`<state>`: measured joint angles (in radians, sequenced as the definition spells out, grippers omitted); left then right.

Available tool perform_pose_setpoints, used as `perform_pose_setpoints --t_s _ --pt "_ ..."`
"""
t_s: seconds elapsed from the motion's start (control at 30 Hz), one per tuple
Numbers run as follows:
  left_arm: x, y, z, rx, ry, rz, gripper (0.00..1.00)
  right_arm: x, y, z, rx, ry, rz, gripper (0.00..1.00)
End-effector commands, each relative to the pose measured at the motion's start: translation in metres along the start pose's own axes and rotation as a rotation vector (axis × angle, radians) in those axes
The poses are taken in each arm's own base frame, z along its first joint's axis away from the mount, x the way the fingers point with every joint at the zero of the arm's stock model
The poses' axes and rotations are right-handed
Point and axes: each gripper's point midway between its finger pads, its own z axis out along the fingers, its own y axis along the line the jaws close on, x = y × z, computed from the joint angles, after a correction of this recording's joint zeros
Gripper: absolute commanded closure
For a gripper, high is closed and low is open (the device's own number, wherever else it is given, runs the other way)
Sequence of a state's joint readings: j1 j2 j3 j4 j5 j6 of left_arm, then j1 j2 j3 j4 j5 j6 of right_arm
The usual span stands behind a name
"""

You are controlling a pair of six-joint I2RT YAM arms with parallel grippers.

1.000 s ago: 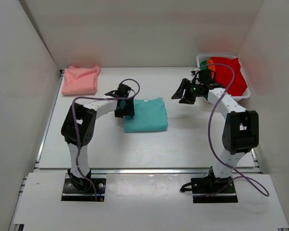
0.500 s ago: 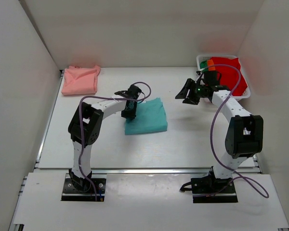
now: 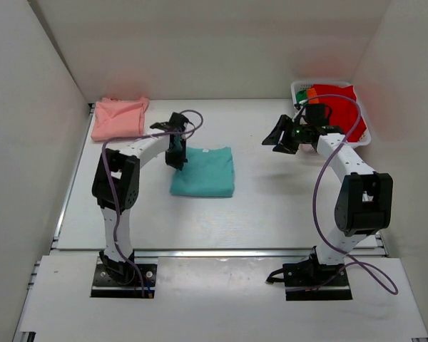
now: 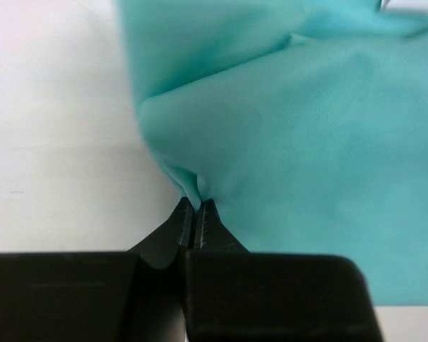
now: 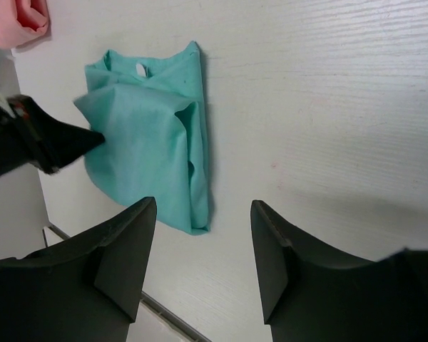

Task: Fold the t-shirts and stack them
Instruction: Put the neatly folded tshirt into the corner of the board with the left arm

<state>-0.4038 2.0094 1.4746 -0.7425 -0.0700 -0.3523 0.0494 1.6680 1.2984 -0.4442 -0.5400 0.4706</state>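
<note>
My left gripper is holding the folded teal t-shirt, which still lies mid-table, and will let go of it on top of the folded salmon pink t-shirt (image 3: 113,114).
A folded teal t-shirt (image 3: 203,171) (image 4: 307,135) (image 5: 146,142) lies mid-table. My left gripper (image 3: 178,159) (image 4: 196,204) is shut on its left edge, with a pinch of cloth bunched between the closed tips. A folded salmon pink t-shirt (image 3: 118,118) (image 5: 18,21) lies at the back left. A red t-shirt (image 3: 339,107) fills the white basket, with green and orange cloth (image 3: 305,94) at its left end. My right gripper (image 3: 277,140) (image 5: 203,206) hangs open over bare table, right of the teal shirt, with nothing between its fingers.
The white basket (image 3: 328,83) stands at the back right corner. White walls close in the table on the left, back and right. A metal rail (image 3: 221,251) runs along the near edge.
My left gripper has shut on the teal shirt's left edge and pulled it leftward; the shirt now lies further left. The right gripper has drifted slightly right, still open.
</note>
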Motion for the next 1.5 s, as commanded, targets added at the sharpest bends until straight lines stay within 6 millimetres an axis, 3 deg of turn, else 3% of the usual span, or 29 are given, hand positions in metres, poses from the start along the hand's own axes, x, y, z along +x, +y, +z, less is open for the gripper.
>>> perform_pose_setpoints --t_s 0.0,0.23,0.4,0.53,0.7,0.9,1.03,1.13,1.17,1.23,1.27,1.47 --pt "-0.062 0.028 -0.043 -0.037 -0.117 -0.044 1.00 -0.021 0.026 -0.021 -0.039 -0.062 -0.054 0.47" --pt "-0.116 0.063 -0.062 -0.190 -0.216 0.017 1.00 -0.026 0.049 -0.037 -0.063 -0.067 -0.046 0.49" --pt "-0.155 0.085 -0.066 -0.258 -0.288 -0.017 1.00 0.006 0.094 -0.048 -0.120 -0.053 -0.074 0.50" --pt "-0.190 0.107 -0.075 -0.284 -0.369 -0.067 1.00 0.020 0.103 -0.054 -0.136 -0.033 -0.063 0.52" --pt "-0.221 0.140 -0.085 -0.297 -0.447 -0.153 1.00 0.027 0.098 -0.058 -0.095 0.008 -0.061 0.52" --pt "-0.259 0.170 -0.123 -0.237 -0.596 -0.252 1.00 0.039 0.088 -0.048 -0.063 0.060 -0.043 0.53" --pt "-0.271 0.193 -0.140 -0.222 -0.655 -0.300 1.00 0.046 0.089 -0.039 -0.063 0.093 -0.035 0.54" --pt "-0.283 0.192 -0.144 -0.186 -0.703 -0.312 1.00 0.051 0.088 -0.033 -0.059 0.126 -0.025 0.54" --pt "-0.284 0.216 -0.147 -0.209 -0.720 -0.354 1.00 0.053 0.087 -0.032 -0.054 0.139 -0.022 0.54" --pt "-0.292 0.220 -0.154 -0.205 -0.762 -0.367 1.00 0.046 0.091 -0.031 -0.057 0.132 -0.035 0.55" --pt "-0.291 0.223 -0.147 -0.206 -0.754 -0.366 1.00 0.047 0.089 -0.027 -0.050 0.145 -0.037 0.55" --pt "-0.300 0.256 -0.149 -0.199 -0.805 -0.443 1.00 0.044 0.091 -0.018 -0.046 0.180 -0.046 0.56"
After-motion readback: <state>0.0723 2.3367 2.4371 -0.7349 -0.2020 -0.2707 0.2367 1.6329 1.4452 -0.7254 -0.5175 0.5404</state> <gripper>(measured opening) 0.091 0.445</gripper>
